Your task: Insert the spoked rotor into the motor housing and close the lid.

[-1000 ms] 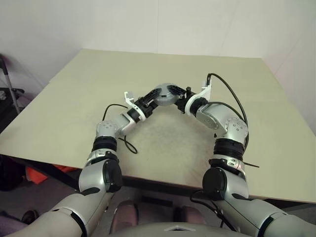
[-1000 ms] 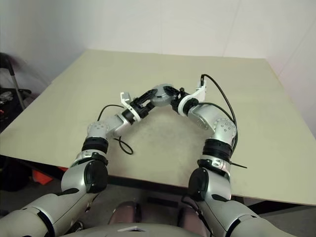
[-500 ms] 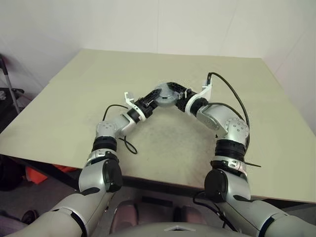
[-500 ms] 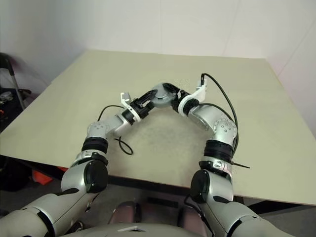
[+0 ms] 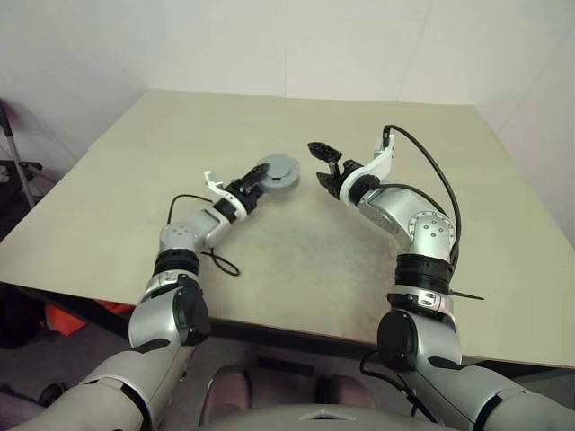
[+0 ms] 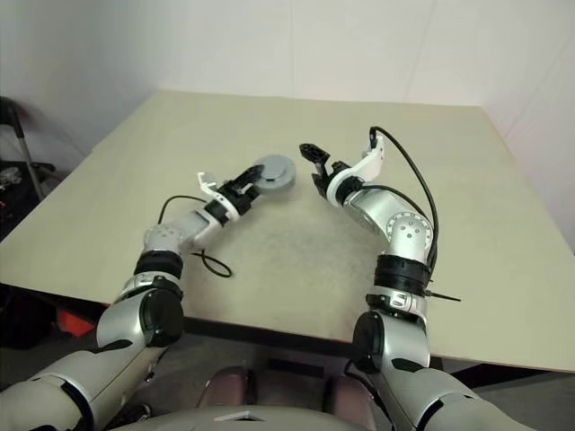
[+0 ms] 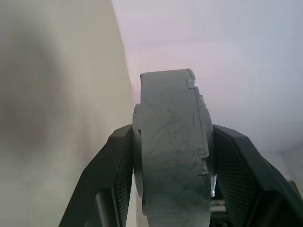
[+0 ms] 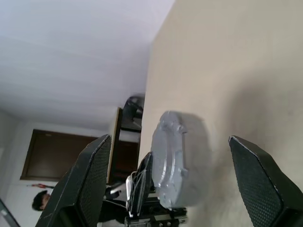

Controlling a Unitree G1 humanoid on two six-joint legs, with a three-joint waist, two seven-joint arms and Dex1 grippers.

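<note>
Next, my left gripper lets go of the motor housing on the pale table [image 5: 184,195] toward the dark stand, beside the white bracket.
My left gripper [image 5: 260,179] is shut on a thick grey round body [image 5: 279,170], the motor housing with the lid on it, held just over the table left of centre. In the left wrist view this body [image 7: 173,151] stands edge-on, a stepped seam along its rim, with the black fingers [image 7: 116,161] pressed against both flat sides. My right gripper [image 5: 322,164] hangs open to the right of it, apart from it. Its wide-spread fingers [image 8: 85,184] frame the held body [image 8: 177,161] in the right wrist view. The spoked rotor is hidden.
The pale table [image 5: 305,260] stretches wide around both arms, its near edge [image 5: 296,332] close to me. A black cable [image 5: 220,260] loops on it under the left forearm. A dark stand [image 5: 18,166] is off the table's left side.
The right gripper has opened and let go of the grey body. The left gripper has carried the body to the left.
</note>
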